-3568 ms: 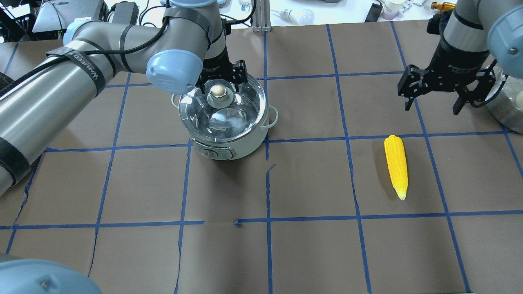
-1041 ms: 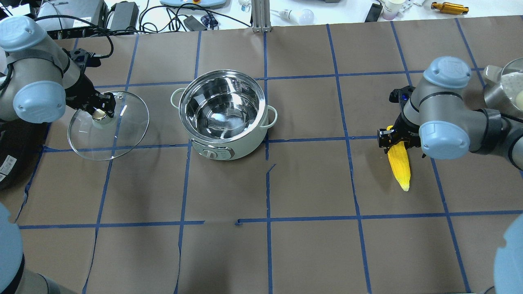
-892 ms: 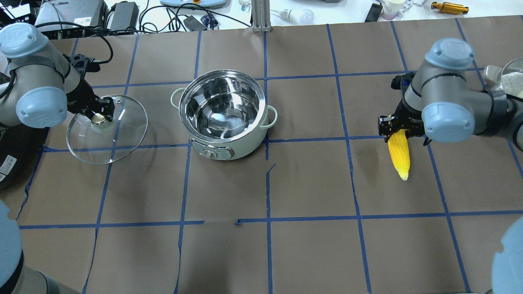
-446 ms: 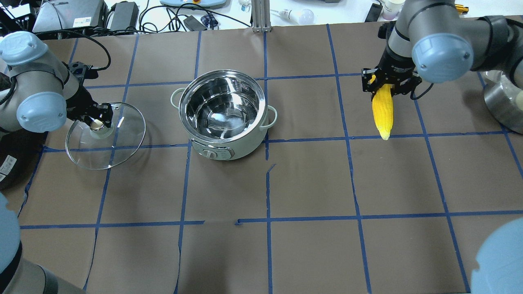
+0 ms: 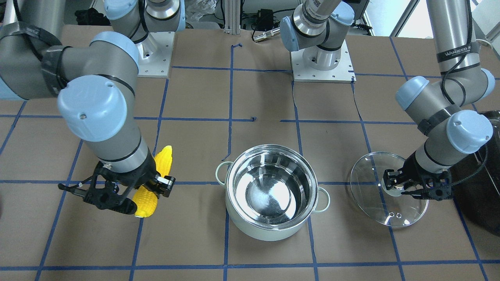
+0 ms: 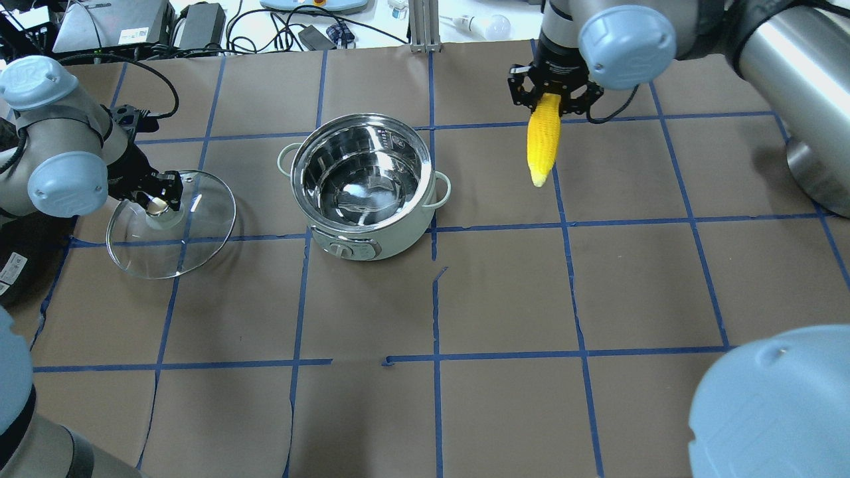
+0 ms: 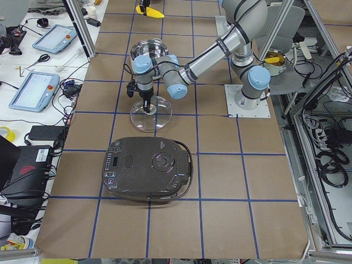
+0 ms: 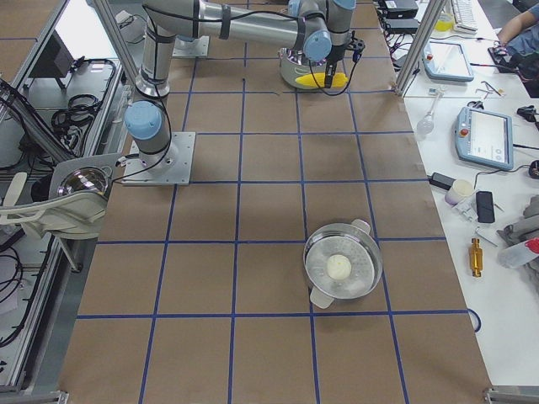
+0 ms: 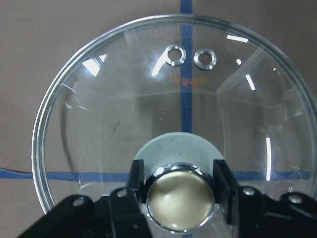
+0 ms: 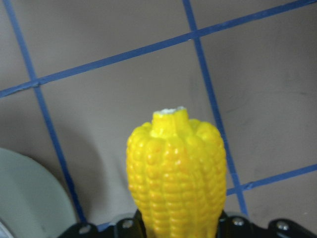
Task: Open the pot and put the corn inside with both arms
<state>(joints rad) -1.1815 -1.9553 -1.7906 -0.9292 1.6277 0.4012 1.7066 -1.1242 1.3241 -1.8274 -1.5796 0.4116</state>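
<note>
My right gripper will release the yellow corn over the shiny bottom inside the open mint-green pot (image 5: 263, 204).
The mint-green pot (image 6: 392, 244) stands open with nothing inside, also seen in the front view (image 5: 265, 233). My left gripper (image 6: 158, 199) is shut on the knob of the glass lid (image 6: 186, 245) and holds the lid tilted, low over the table to the pot's left. The wrist view shows both fingers clamping the knob (image 9: 181, 196). My right gripper (image 6: 552, 93) is shut on the thick end of the yellow corn (image 6: 541, 143). It holds the corn in the air, right of the pot and slightly beyond it, apart from it. The corn's tip (image 10: 171, 116) points away from the gripper.
A large black appliance (image 7: 148, 168) lies on the table beyond the lid on my left. A steel pot holding a white ball (image 8: 341, 268) stands at the far right. Cables and small items lie on the white bench (image 6: 279, 20) past the far edge.
The lid has come off the pot and moved left in my left gripper. My right gripper has picked the corn off the table and carried it up and left towards the pot.
</note>
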